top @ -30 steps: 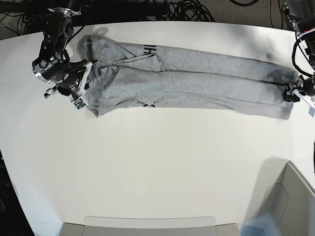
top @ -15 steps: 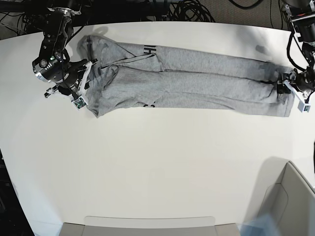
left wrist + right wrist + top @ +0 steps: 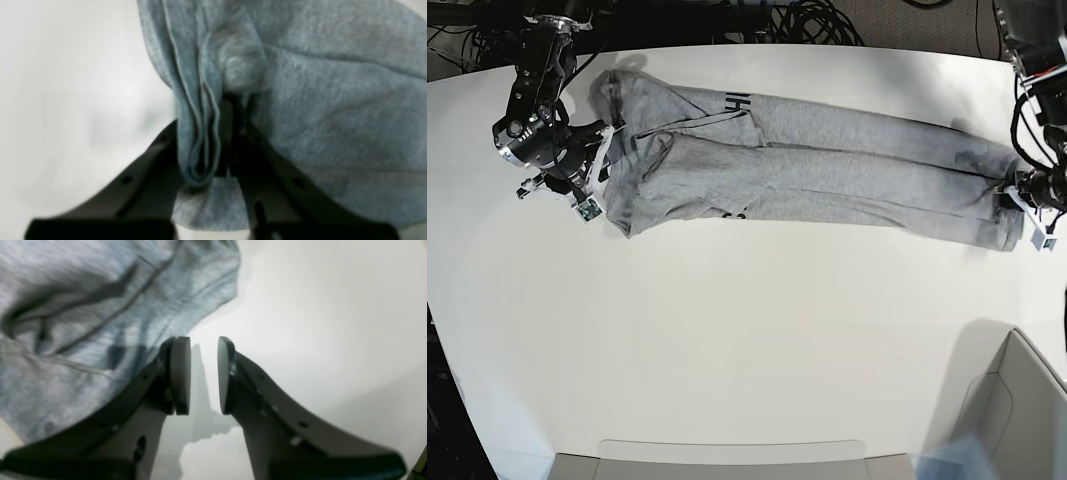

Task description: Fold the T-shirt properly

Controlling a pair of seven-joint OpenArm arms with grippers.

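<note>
The robot's left gripper should release the bunched end of the T-shirt on the T-shirt's edge (image 3: pixel 885 212) farther from the robot's base, part of the way toward the black lettering.
The heather-grey T-shirt (image 3: pixel 827 175) lies stretched in a long narrow band across the far half of the white table (image 3: pixel 727 330). A bit of black lettering (image 3: pixel 732 102) shows near its left end. My left gripper (image 3: pixel 1017 197) is at the shirt's right end, shut on bunched folds of the grey cloth (image 3: pixel 200 133). My right gripper (image 3: pixel 599 178) is at the shirt's left end. In the right wrist view, its pads (image 3: pixel 180 373) stand a little apart with bare table between them. The cloth (image 3: pixel 83 306) lies just beside the left finger and is not gripped.
A grey bin (image 3: pixel 1017 400) stands at the front right corner. A flat grey tray (image 3: pixel 727 455) sits at the front edge. Black cables (image 3: pixel 807 20) lie behind the table's far edge.
My left gripper, holding the shirt's right end, moved a little away and then back toward the front, dragging that end with it. My right gripper and the left end barely moved.
</note>
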